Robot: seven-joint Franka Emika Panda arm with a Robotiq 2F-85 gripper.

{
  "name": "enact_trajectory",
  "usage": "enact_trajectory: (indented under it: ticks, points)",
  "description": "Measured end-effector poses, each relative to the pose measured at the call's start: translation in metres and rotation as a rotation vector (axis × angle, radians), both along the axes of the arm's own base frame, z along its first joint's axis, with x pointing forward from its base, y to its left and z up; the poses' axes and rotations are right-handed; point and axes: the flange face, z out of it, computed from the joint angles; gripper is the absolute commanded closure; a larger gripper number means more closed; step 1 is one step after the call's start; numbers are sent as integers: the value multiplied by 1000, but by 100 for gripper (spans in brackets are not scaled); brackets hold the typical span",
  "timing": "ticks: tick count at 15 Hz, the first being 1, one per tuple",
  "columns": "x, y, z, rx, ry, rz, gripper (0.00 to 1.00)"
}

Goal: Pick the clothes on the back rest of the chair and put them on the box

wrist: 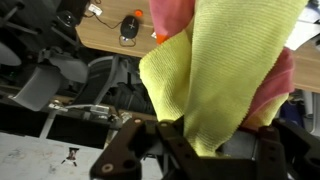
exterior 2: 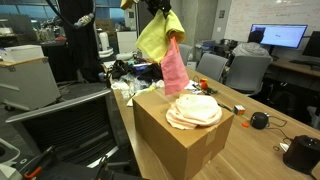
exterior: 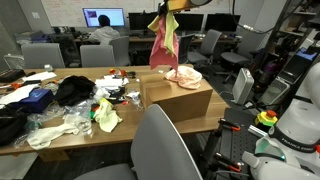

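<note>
Next, I let go of the yellow cloth with my gripper on top of the pale folded cloth (exterior: 184, 77) on the cardboard box.
My gripper (exterior: 166, 8) hangs high above the cardboard box (exterior: 176, 98) and is shut on a yellow cloth (exterior: 170, 27) and a pink cloth (exterior: 160, 48) that dangle from it. In an exterior view the gripper (exterior 2: 160, 8) holds the yellow cloth (exterior 2: 154, 38) and pink cloth (exterior 2: 176, 68) high over the box (exterior 2: 180, 140). The pink cloth's lower end reaches a pale folded cloth (exterior 2: 194, 110) that lies on the box top. In the wrist view the yellow cloth (wrist: 220, 70) fills the space between the jaws (wrist: 205, 150), with pink cloth (wrist: 172, 15) behind.
A wooden table (exterior: 70, 140) carries scattered clothes, a black garment (exterior: 73, 90) and a yellow cloth (exterior: 106, 115). A grey chair (exterior: 150, 150) stands in front of the box. Office chairs, desks and monitors (exterior: 105, 17) stand behind. A dark chair (exterior 2: 60, 130) sits beside the box.
</note>
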Motion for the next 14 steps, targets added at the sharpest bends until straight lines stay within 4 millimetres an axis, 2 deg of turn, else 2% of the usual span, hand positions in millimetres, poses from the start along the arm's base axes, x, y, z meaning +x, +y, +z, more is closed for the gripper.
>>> enact_trajectory:
  ticks: [5, 9, 10, 12, 14]
  points:
    - [-8, -59, -9, -62, 6, -162, 100]
    - [-14, -84, -21, -74, 31, -235, 100]
    - [-15, -87, -23, -75, 38, -246, 75]
    - [-16, -90, -26, -76, 49, -258, 67]
    - [-16, -91, -27, -74, 55, -258, 51]
